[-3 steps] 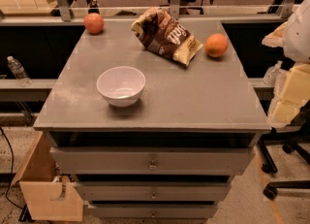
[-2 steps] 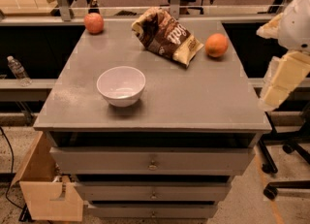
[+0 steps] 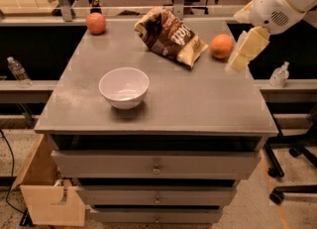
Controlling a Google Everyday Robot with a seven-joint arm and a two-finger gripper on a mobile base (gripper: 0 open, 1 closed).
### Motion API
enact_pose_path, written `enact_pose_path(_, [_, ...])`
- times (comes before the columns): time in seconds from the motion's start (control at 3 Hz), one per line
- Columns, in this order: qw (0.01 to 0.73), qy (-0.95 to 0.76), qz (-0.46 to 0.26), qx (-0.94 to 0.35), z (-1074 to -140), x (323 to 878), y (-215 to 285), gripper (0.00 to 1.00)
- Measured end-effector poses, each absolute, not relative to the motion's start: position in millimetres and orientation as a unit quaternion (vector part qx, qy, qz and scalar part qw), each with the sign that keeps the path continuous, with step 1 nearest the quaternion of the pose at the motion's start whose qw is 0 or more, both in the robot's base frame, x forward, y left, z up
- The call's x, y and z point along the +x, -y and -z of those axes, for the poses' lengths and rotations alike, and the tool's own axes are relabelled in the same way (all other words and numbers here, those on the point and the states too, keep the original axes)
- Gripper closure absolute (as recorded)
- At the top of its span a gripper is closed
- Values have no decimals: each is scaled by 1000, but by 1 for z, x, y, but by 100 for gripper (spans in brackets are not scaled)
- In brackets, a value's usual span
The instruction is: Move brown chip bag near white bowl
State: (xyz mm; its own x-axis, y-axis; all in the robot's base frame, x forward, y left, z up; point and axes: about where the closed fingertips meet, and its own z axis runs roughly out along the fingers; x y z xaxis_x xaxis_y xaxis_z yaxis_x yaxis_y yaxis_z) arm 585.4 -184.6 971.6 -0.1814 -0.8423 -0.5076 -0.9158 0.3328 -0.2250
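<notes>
The brown chip bag is next, and my gripper should close on the middle of the bag's back edge [image 3: 177, 29], facing away from the white bowl.
The brown chip bag [image 3: 171, 35] lies crinkled at the back middle of the grey table top [image 3: 198, 104], with its cream end pointing right. The white bowl [image 3: 124, 86] stands upright left of centre, nearer the front and well apart from the bag. My gripper [image 3: 236, 65] hangs from the white arm [image 3: 280, 0] at the upper right. It is over the table's right edge, just right of an orange fruit [image 3: 221, 45], and apart from the bag. It holds nothing that I can see.
A red fruit [image 3: 95, 23] sits at the back left corner. Bottles stand on lower ledges at the left [image 3: 18, 71] and right [image 3: 280, 74]. An open cardboard box stands on the floor at the lower left. Chair wheels [image 3: 292, 173] are on the floor at the right.
My gripper has moved left, from beside the table's right side to over its right edge near the orange fruit. The bag, bowl and fruits have not moved.
</notes>
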Motion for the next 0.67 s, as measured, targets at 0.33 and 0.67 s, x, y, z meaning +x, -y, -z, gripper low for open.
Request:
enact_pose_path(0.33, [326,-785,-90,-519,-968,624,178,0])
enact_pose_path(0.67, [331,-789,-96,-509,-963,630,176,0])
